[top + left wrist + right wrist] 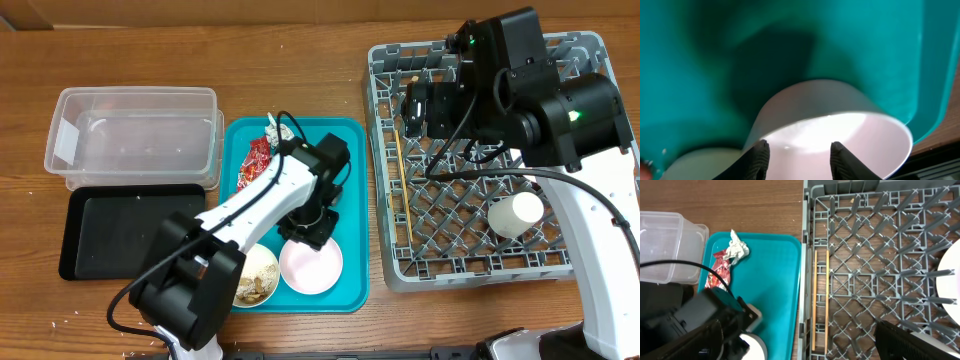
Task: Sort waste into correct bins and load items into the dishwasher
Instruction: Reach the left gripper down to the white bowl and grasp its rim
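Observation:
The small white bowl's rim slants across the left gripper's fingers, so the robot's left gripper needs to pinch the bowl's side (284, 252) away from the rack, then pass the bowl to the right gripper.
My left gripper (310, 228) is open and low over a small white bowl (312, 265) on the teal tray (350, 170). In the left wrist view its fingers (800, 157) straddle that bowl's (850, 125) near rim. A second bowl (255, 277) holding beige crumbs sits beside it. The crumpled white paper (278, 128) and the red-and-silver wrapper (255, 160) lie at the tray's far end. My right gripper (420, 108) is open and empty above the grey rack (480, 265). Two chopsticks (821, 300) and the cup (515, 213) lie in the rack. The large plate is partly in view, at the right edge of the right wrist view.
The clear tub (130, 135) stands at the far left, with the black tray (130, 235) in front of it. Small crumbs dot the table on the left. The left arm stretches across the teal tray.

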